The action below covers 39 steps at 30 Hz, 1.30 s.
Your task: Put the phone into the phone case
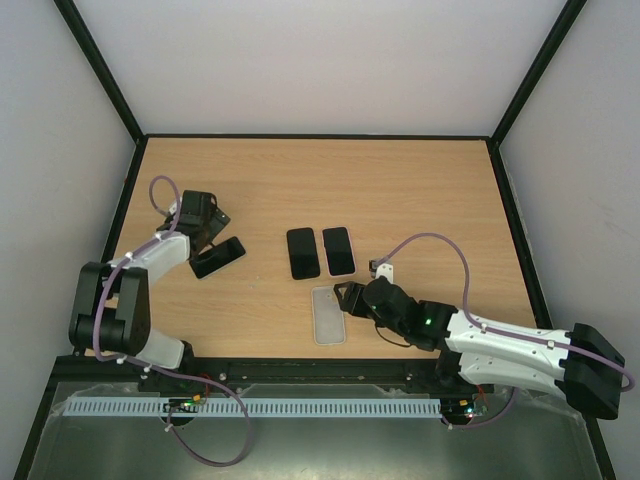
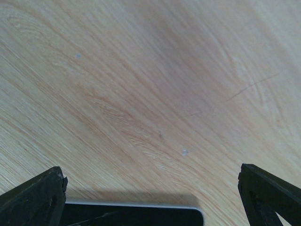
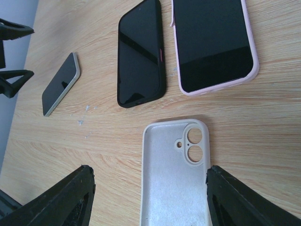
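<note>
Next, my left gripper goes to the middle of the bare phone (image 1: 218,257) and closes there, with its fingers on the phone's long sides.
A bare phone (image 1: 218,257) with a dark screen and pale edge lies at the left of the table. One of its long sides shows at the bottom of the left wrist view (image 2: 131,215), and it also shows in the right wrist view (image 3: 61,84). My left gripper (image 1: 211,226) is open just beyond the phone's long side (image 2: 151,170), with nothing in it. An empty whitish phone case (image 1: 328,314) lies open side up near the front. My right gripper (image 1: 351,298) is open, its fingers either side of the case's camera end (image 3: 175,179), not touching it.
A phone in a black case (image 1: 303,252) and a phone in a pink case (image 1: 339,250) lie side by side behind the empty case, also in the right wrist view (image 3: 141,54) (image 3: 214,42). Black frame rails border the table.
</note>
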Motion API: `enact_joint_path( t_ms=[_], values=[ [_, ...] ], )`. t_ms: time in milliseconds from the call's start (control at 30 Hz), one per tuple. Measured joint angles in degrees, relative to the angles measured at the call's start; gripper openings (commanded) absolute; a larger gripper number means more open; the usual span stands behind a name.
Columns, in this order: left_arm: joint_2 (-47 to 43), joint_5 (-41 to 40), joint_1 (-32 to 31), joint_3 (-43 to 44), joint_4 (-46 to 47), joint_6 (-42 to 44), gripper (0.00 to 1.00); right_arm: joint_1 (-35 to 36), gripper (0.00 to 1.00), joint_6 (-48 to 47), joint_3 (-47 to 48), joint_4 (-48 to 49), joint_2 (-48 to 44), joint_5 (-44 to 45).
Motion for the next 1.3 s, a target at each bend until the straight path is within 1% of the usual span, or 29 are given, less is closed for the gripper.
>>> enact_joint_path(
  t_ms=[233, 367, 600, 833, 1033, 1167, 1300],
  values=[
    [4.2, 2.3, 2.6, 0.2, -0.4, 2.2, 0.99, 0.0, 0.65, 0.0, -0.7, 0.3, -0.7, 0.0],
    [5.4, 2.8, 2.9, 0.2, -0.5, 2.7, 0.99, 0.0, 0.65, -0.1, -0.7, 0.3, -0.6, -0.1],
    [5.1, 2.7, 2.9, -1.9, 0.4, 2.9, 0.99, 0.0, 0.65, 0.0, -0.7, 0.5, -0.5, -0.5],
    [2.1, 3.2, 2.7, -5.1, 1.4, 2.9, 0.99, 0.0, 0.65, 0.0, -0.7, 1.0, -0.2, -0.8],
    [-3.8, 4.4, 0.3, -10.2, 1.1, 1.9, 0.99, 0.0, 0.65, 0.0, -1.5, 1.5, -0.3, -0.8],
    [-7.6, 5.4, -1.8, -13.7, 2.5, 0.8, 0.99, 0.0, 0.65, 0.2, -2.0, 1.5, -0.3, -0.9],
    [-10.4, 5.7, -6.7, -15.6, 2.6, -0.9, 0.99, 0.0, 0.65, 0.4, -2.3, 2.0, -0.3, -1.1]
  ],
)
